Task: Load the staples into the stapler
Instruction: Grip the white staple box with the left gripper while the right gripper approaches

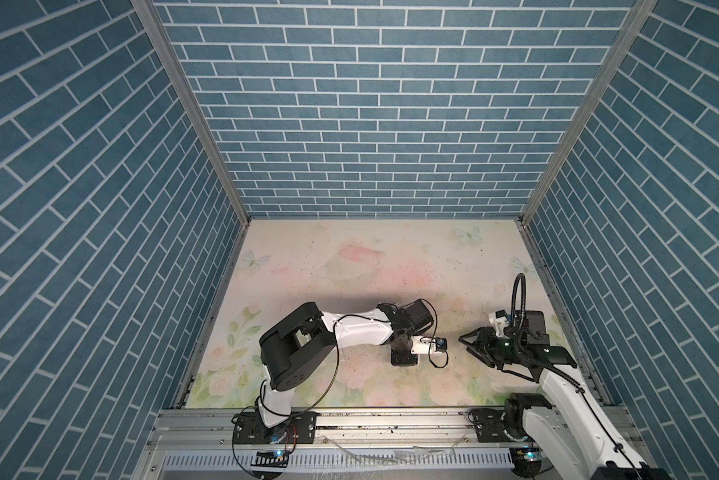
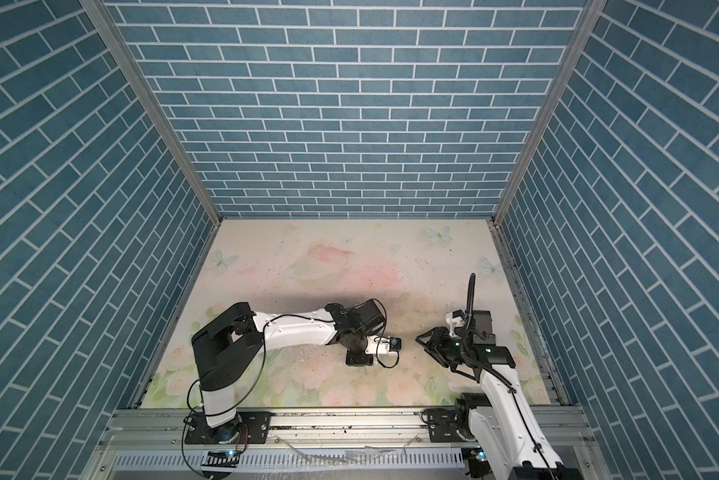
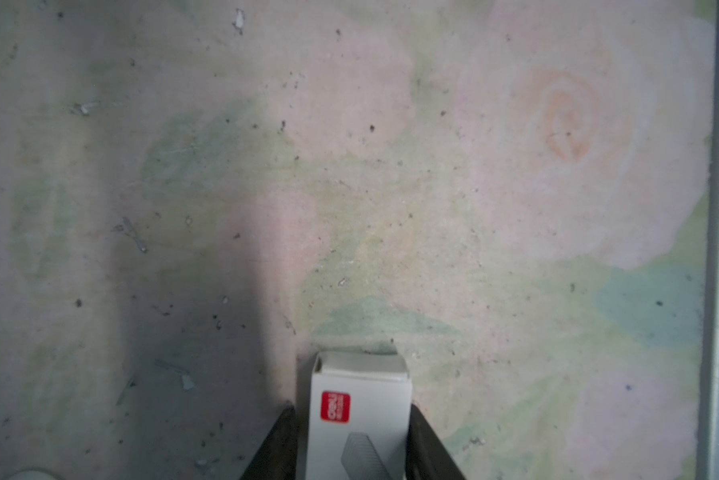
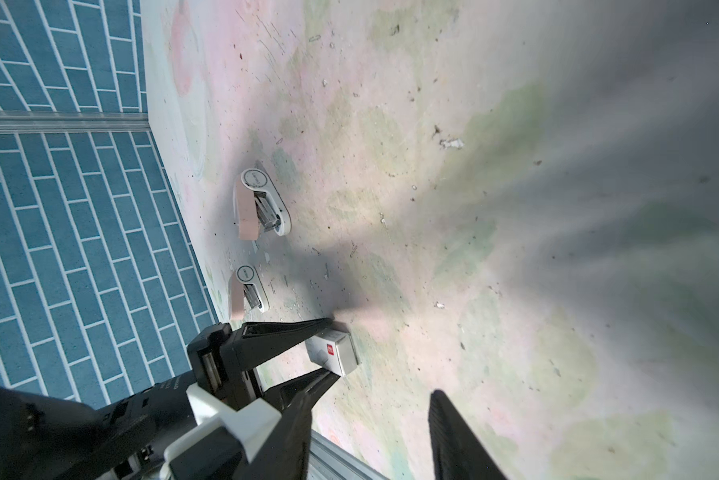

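Observation:
The robot's left gripper clamps the box beside its red mark, so it should take hold again at the other end and leave the red-marked end [image 4: 344, 353] for the right gripper.
Two white staplers with pink lids lie on the floral mat in the right wrist view, one [image 4: 262, 203] farther off and one [image 4: 247, 293] nearer; both lids are swung open. No loose staples show. My left gripper [image 3: 353, 411] is shut on a small white cardboard box [image 3: 362, 374] with a red mark, one jaw against each side. The right wrist view shows that left gripper [image 4: 335, 347] with the box [image 4: 343, 353] at the mat. My right gripper [image 4: 369, 393] stands open and empty beside it. In both top views the left gripper [image 1: 403, 361] [image 2: 360, 359] points down, the right gripper [image 1: 465, 344] [image 2: 421, 341] faces it, and the arm hides the staplers.
The floral mat [image 1: 349, 257] is strewn with small specks and scraps. Blue brick-patterned walls [image 1: 370, 124] close in three sides. A metal rail [image 1: 391, 419] runs along the front edge, carrying both arm bases.

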